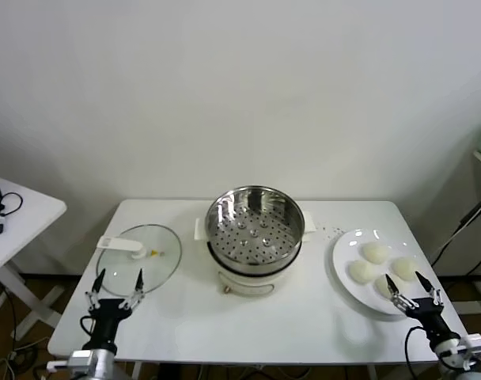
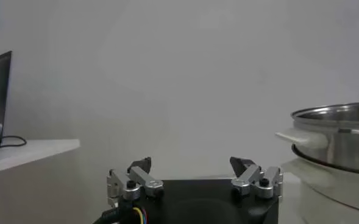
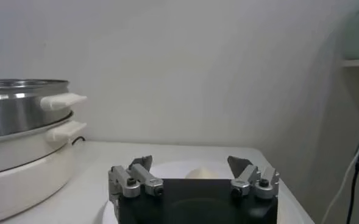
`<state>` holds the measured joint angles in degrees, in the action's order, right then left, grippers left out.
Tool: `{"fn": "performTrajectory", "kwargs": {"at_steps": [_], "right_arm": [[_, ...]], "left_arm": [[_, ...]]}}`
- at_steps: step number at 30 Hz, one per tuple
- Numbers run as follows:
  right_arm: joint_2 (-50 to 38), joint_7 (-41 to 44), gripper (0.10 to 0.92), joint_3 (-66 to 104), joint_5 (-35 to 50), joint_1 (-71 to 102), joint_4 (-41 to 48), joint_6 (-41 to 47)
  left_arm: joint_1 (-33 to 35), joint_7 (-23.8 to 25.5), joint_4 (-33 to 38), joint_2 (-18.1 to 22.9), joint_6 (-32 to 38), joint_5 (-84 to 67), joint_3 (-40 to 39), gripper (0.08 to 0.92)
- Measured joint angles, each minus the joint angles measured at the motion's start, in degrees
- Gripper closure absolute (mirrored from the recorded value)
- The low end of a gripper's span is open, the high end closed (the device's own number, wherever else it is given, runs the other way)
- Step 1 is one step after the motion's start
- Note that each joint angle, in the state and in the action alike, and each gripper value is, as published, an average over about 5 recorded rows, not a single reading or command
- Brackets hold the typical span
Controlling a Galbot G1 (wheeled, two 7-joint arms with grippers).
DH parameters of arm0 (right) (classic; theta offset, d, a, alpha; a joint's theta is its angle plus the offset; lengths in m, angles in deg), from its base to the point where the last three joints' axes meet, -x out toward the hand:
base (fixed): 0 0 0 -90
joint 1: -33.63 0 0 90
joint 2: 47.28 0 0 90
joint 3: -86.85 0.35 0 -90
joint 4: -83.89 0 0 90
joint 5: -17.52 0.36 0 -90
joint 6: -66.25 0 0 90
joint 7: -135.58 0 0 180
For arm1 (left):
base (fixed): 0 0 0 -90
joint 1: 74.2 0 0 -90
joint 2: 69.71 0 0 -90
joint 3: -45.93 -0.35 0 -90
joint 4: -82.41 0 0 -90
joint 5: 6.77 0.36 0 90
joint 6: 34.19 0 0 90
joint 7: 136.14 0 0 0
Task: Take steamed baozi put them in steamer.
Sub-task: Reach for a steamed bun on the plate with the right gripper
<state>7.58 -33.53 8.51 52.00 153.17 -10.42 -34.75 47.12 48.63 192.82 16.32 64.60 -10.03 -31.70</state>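
Observation:
The robot's right gripper needs to close around the sides of the farthest baozi (image 1: 375,252) on the white plate, the one nearest the wall.
The steamer (image 1: 255,226) is a shiny steel pot with a perforated tray, on a white base at the table's middle; nothing lies in it. Its side shows in the left wrist view (image 2: 341,137) and the right wrist view (image 3: 21,115). Several off-white baozi (image 1: 374,253) lie on a white plate (image 1: 341,257) at the right. My right gripper (image 1: 407,286) stands open at the plate's near edge, over the nearest bun, holding nothing. One baozi (image 3: 200,173) peeks between its spread fingers (image 3: 144,163). My left gripper (image 1: 119,281) is open and empty at the front left.
A flat glass lid (image 1: 138,255) with a white handle lies left of the steamer, just beyond my left gripper. A white side table (image 1: 19,218) with cables stands at the far left. A shelf and a hanging cable (image 1: 470,218) are at the right.

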Motion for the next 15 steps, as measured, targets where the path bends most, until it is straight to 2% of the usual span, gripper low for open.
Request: {"fn": "performTrajectory", "kwargs": {"at_steps": [8,15], "right_arm": [[-5.4,4.1,0.203,-0.8,-2.6,-4.7,1.6,3.4],[-15.4,14.2,0.203,-5.9,-7.7,-15.1,6.8,7.3]], "left_arm": [[-0.6,-0.6,0.4,0.2,-1.0,1.1,-0.4,0.177],[-0.8,-0.8,1.2,0.5,-2.2,2.5,-1.2,0.177]]}}
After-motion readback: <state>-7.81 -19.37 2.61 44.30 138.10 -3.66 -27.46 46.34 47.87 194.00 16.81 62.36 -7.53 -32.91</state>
